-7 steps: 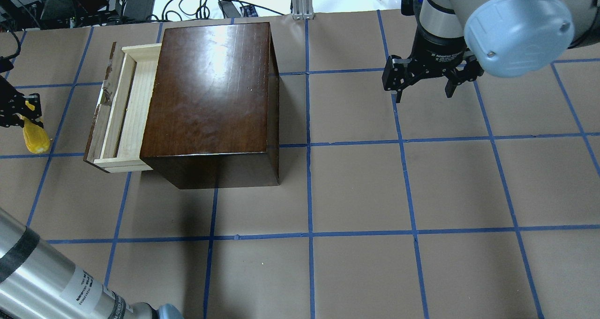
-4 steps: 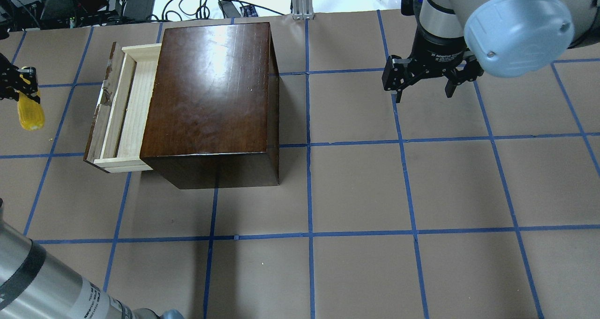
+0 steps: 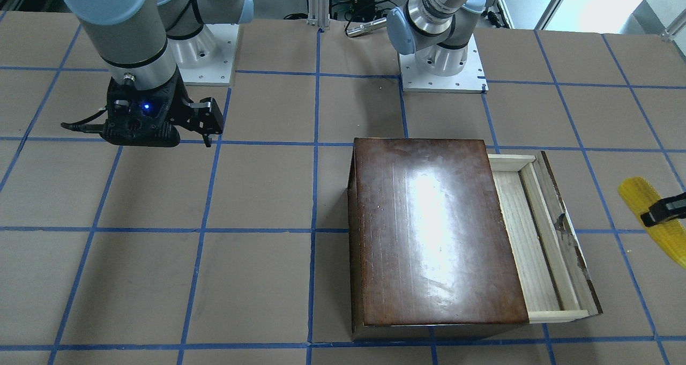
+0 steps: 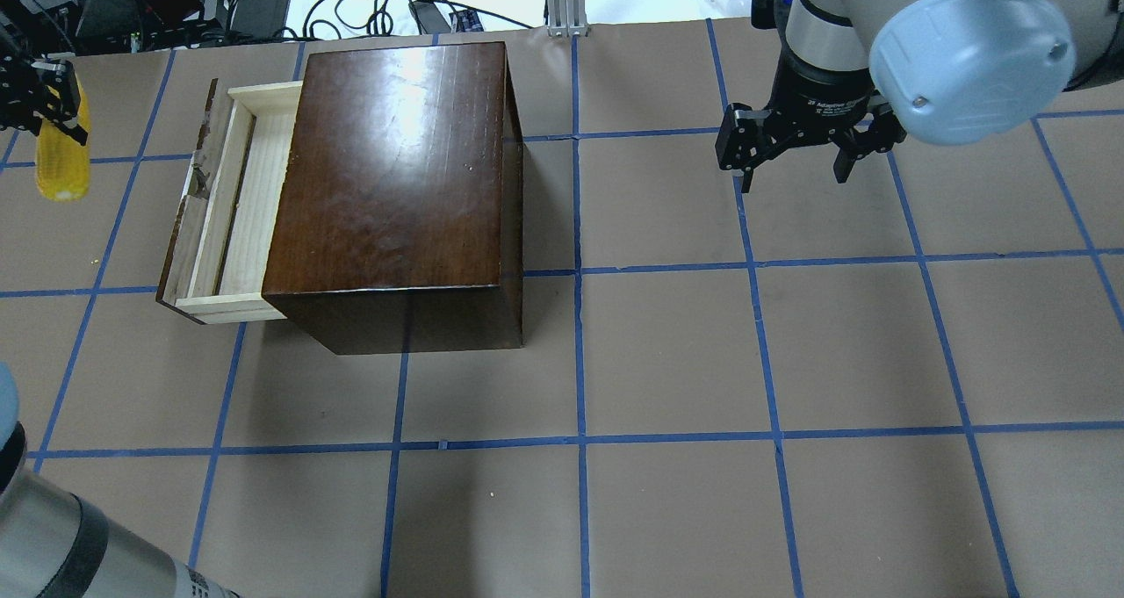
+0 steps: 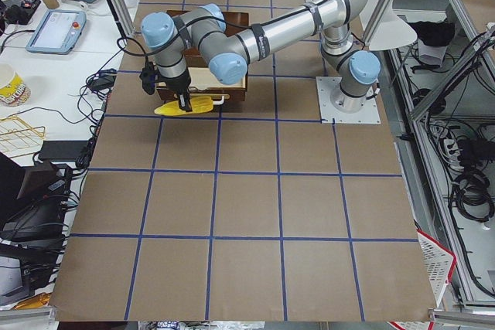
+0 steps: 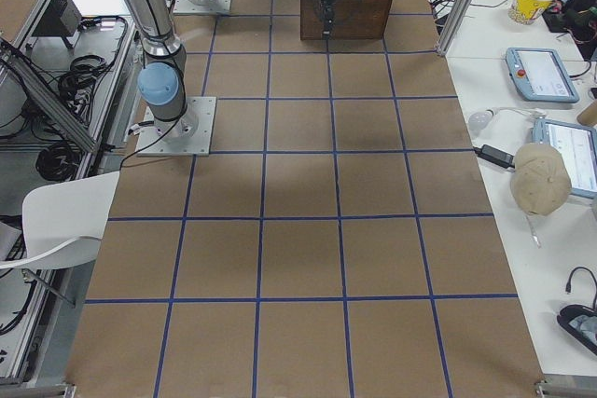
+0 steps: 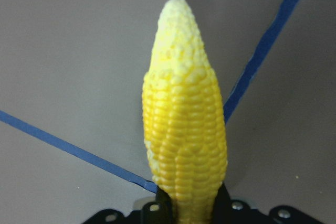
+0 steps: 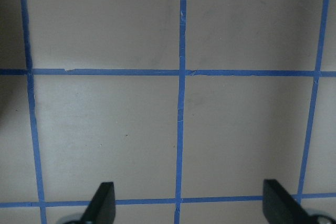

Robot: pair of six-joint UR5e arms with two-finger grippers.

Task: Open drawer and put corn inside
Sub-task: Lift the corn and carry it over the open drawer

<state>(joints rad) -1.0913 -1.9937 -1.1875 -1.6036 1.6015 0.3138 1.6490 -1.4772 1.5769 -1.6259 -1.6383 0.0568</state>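
Note:
Next, I release the yellow corn from my left gripper on the drawer's pale-wood bottom (image 3: 522,249), lengthwise along the dark-brown box's edge.
The drawer (image 4: 230,203) stands pulled open on the left side of the dark-brown box (image 4: 395,176); its pale-wood tray is empty. It also shows in the front-facing view (image 3: 541,231). My left gripper (image 4: 39,102) is shut on the yellow corn (image 4: 61,154) and holds it in the air, left of the drawer and apart from it. The corn fills the left wrist view (image 7: 184,129) and shows at the right edge of the front-facing view (image 3: 656,217). My right gripper (image 4: 795,154) is open and empty, well right of the box, above the table.
The table (image 4: 667,352) is covered in brown paper with a blue tape grid. Cables and power bricks (image 4: 176,1) lie beyond its far edge. An aluminium post (image 4: 562,1) stands behind the box.
My left gripper has carried the corn up and toward the far side of the table, still left of the drawer. The right arm, box and drawer have not moved.

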